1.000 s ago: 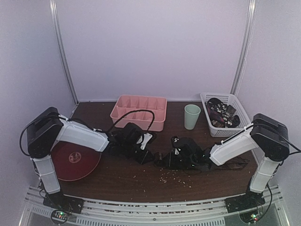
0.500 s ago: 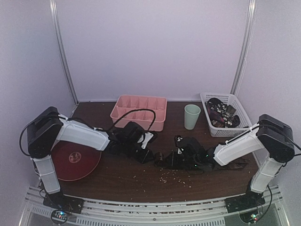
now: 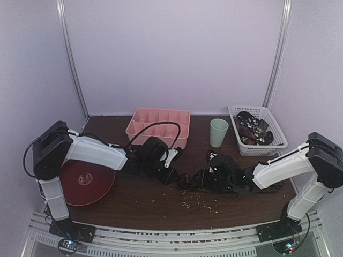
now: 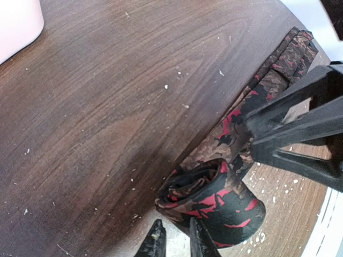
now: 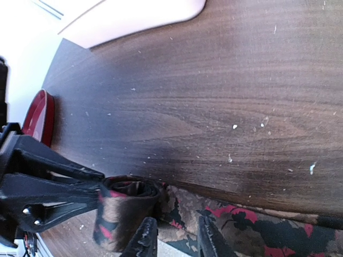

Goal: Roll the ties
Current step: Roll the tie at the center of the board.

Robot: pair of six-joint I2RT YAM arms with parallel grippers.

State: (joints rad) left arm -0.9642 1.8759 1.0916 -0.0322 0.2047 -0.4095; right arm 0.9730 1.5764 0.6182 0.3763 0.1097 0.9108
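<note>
My right gripper straddles the flat tie beside the coil, so it should pinch the coil's side (image 5: 149, 204) before my left gripper backs off.
One tie lies across the table's middle, black with red and tan pattern. Its end is wound into a coil (image 4: 214, 198) (image 5: 126, 206) (image 3: 185, 180), and the flat rest (image 5: 268, 227) runs off right under my right arm. My left gripper (image 4: 176, 235) (image 3: 170, 165) has its fingertips close together at the coil's near rim; whether they pinch fabric is hidden. My right gripper (image 5: 174, 233) (image 3: 203, 178) stands open over the flat tie beside the coil. More ties (image 3: 252, 128) fill the basket.
A white basket (image 3: 252, 149) stands at the back right, a green cup (image 3: 218, 133) beside it, a pink compartment tray (image 3: 158, 127) at the back middle. A red plate (image 3: 86, 182) lies under my left arm. Crumbs dot the wood.
My right gripper has opened and its arm has drawn to the right along the tie. The left gripper has shifted slightly right, staying at the coil.
</note>
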